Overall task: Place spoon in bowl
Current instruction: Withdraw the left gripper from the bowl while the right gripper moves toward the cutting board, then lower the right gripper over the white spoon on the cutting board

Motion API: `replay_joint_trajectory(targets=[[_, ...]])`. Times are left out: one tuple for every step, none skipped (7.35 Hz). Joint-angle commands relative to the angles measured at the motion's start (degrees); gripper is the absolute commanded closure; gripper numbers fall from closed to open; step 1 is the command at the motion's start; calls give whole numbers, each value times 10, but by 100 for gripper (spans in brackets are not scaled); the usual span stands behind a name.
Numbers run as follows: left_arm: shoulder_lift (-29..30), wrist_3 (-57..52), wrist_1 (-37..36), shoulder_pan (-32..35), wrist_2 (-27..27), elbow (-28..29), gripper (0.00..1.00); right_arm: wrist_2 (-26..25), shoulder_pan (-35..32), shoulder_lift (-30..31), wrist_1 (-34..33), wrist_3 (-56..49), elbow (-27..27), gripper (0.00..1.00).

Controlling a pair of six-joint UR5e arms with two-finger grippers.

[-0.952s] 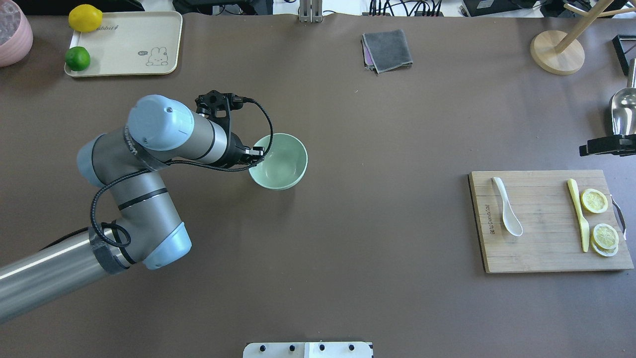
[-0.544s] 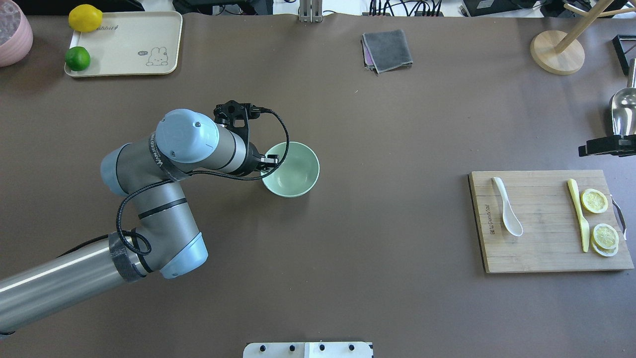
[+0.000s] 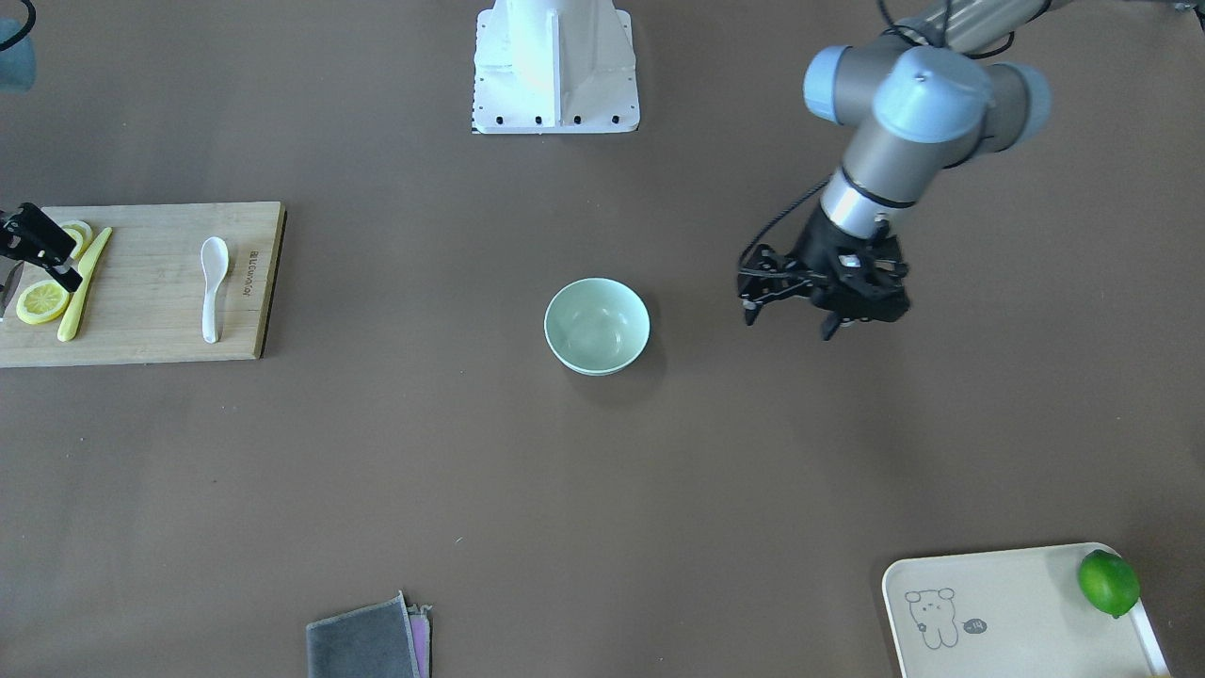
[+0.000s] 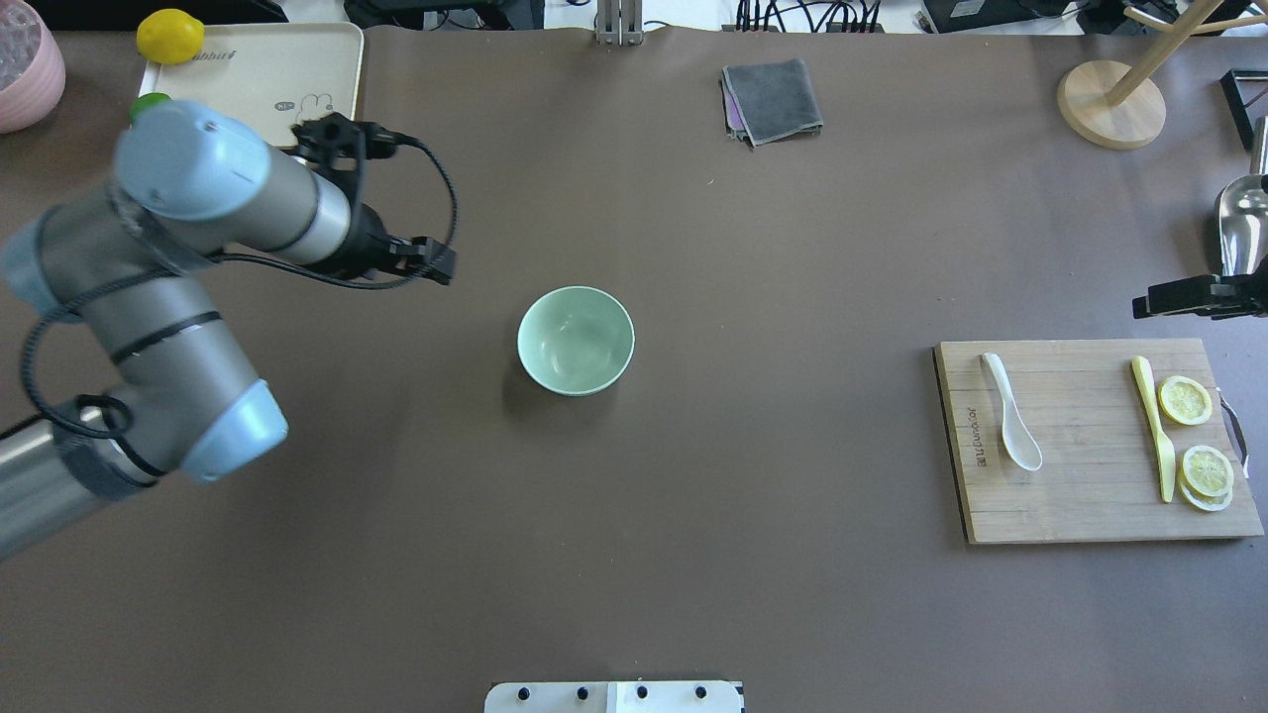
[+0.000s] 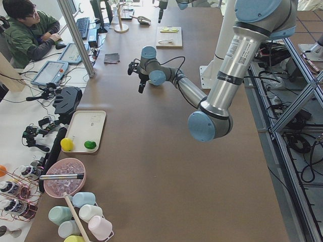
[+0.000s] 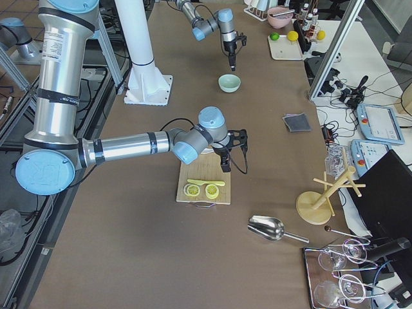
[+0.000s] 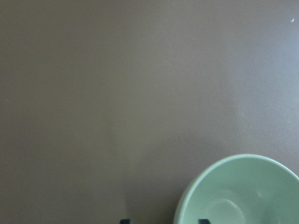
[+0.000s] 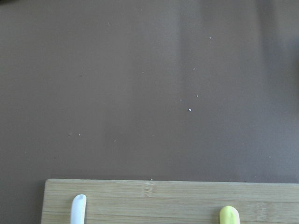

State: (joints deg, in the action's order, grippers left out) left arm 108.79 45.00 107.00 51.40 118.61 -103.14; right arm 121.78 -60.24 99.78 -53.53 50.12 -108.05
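Observation:
The robot's right gripper should next move to the middle of the handle [image 3: 210, 305] of the white spoon on the wooden cutting board and close there.
The pale mint-green bowl [image 4: 576, 340] stands upright and empty mid-table, also in the front view [image 3: 597, 326]. My left gripper [image 4: 436, 265] is open and empty, up and to the left of the bowl and clear of it. Its fingertips [image 7: 125, 220] show apart at the bottom of the left wrist view, with the bowl [image 7: 243, 191] at lower right. The white spoon [image 4: 1012, 416] lies on the wooden cutting board [image 4: 1080, 505] at the right. My right gripper [image 4: 1189, 295] hovers by the board's far right corner. It is open. The spoon's handle end [image 8: 78, 208] shows in the right wrist view.
A yellow plastic knife [image 4: 1154, 426] and lemon slices [image 4: 1185, 399] share the board. A cream tray [image 4: 267, 69] with a lemon and a lime sits far left. A grey cloth [image 4: 772, 99], a wooden stand [image 4: 1109, 104] and a metal scoop [image 4: 1243, 223] lie along the far and right edges.
My left gripper slid the bowl slightly right while holding its rim, then let go and drew back up and left. The right gripper shifted slightly left.

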Motion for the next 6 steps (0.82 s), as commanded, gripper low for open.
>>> replay_joint_trajectory(targets=[[-113,-215,-6,142,86,-14,2,-71,90,14,3,99,-42,1],[-135,-265,-6,171,89,-12,2,-155,168,26,3,155,-64,2],[-139,-267,-6,172,88,-12,2,-227,234,28,2,179,-64,1],[-140,-267,-5,172,88,-12,2,-253,265,24,0,173,-58,1],[-140,-267,-5,172,88,-12,2,-256,287,8,-1,162,-51,2],[-139,-267,-5,172,88,-12,2,-254,281,-18,-5,135,-41,7]])
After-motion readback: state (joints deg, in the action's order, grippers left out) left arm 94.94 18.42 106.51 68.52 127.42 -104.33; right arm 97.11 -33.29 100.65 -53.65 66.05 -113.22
